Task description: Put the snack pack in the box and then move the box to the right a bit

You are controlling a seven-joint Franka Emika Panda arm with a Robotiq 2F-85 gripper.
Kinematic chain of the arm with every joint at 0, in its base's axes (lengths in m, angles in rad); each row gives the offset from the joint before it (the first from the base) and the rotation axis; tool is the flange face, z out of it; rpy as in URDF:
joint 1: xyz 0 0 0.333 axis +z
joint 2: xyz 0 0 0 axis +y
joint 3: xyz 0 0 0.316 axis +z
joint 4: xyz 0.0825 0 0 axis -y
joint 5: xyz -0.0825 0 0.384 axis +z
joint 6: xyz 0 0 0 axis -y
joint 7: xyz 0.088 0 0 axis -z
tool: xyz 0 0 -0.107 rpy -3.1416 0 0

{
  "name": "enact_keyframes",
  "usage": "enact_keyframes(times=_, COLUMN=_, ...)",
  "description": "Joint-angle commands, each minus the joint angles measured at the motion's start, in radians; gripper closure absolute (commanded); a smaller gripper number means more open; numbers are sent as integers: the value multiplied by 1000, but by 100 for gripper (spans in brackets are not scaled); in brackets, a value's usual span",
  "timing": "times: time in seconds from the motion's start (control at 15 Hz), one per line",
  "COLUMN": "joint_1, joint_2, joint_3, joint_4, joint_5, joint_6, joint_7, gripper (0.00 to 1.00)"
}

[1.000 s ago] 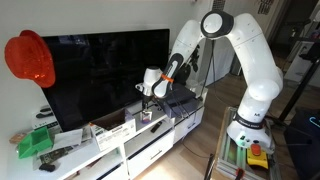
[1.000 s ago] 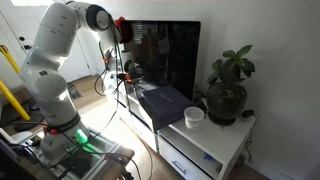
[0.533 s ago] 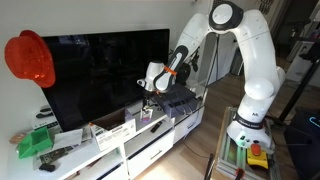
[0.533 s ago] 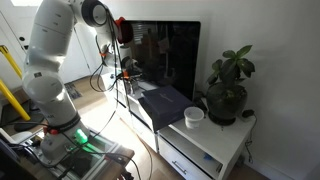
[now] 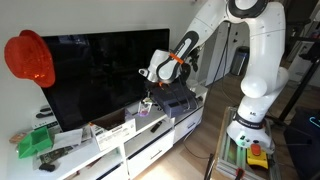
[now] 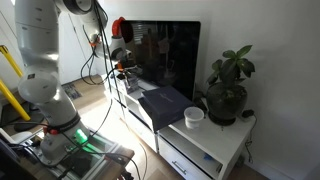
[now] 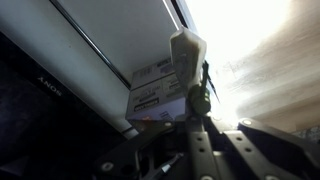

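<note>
I need to let go of the snack pack, now held above the white stand, with my gripper inside the whitish box [image 5: 117, 121], on the white stand in front of the TV.
In the wrist view my gripper [image 7: 200, 106] is shut on the snack pack [image 7: 188, 52], a pale pack with a green end, held above the white stand. The whitish box [image 7: 154, 90] with dark print lies just beside the pack on the stand. In an exterior view the gripper [image 5: 148, 90] hangs over the middle of the TV stand, with the box [image 5: 116, 130] lower and nearer the camera. It also shows in front of the TV [image 6: 120, 68]. The pack can be seen, small, in the gripper's fingers in one exterior view, but is too small to make out in the other.
A large black TV [image 5: 100, 75] stands right behind the gripper. A flat blue-grey case [image 6: 165, 102] lies on the stand. A green object [image 5: 33, 143] sits at the stand's end, below a red hat [image 5: 30, 58]. A potted plant [image 6: 228, 88] and a white cup [image 6: 194, 116] stand at the opposite end.
The arm has risen and the gripper has lifted higher above the stand, staying in front of the TV.
</note>
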Motion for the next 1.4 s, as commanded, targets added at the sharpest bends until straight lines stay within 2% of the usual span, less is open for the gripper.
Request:
enact_keyframes(times=0.0, joint_1=-160, joint_2=-32, joint_3=199, joint_4=-48, joint_5=99, joint_6=54, joint_7=-115, gripper=99)
enact_keyframes(times=0.27, joint_1=-298, joint_2=51, joint_3=362, joint_4=-35, joint_5=112, joint_6=97, joint_7=-192, gripper=99)
enact_keyframes(times=0.53, joint_1=-355, joint_2=124, joint_3=428, joint_4=-45, joint_5=76, joint_6=144, joint_7=-237, gripper=99)
enact_keyframes(times=0.8, joint_1=-320, joint_2=182, joint_3=406, joint_4=-58, joint_5=50, joint_6=198, joint_7=-287, gripper=99)
enact_keyframes(times=0.87, joint_1=-309, joint_2=199, joint_3=389, joint_4=-61, joint_5=-24, joint_6=217, joint_7=-243, gripper=99)
enact_keyframes(times=1.2, joint_1=-243, joint_2=230, joint_3=326, joint_4=-60, joint_5=-200, joint_6=319, joint_7=-222, gripper=99)
enact_keyframes(times=1.33, joint_1=-195, joint_2=227, joint_3=283, joint_4=-53, joint_5=-259, joint_6=358, joint_7=-207, gripper=99)
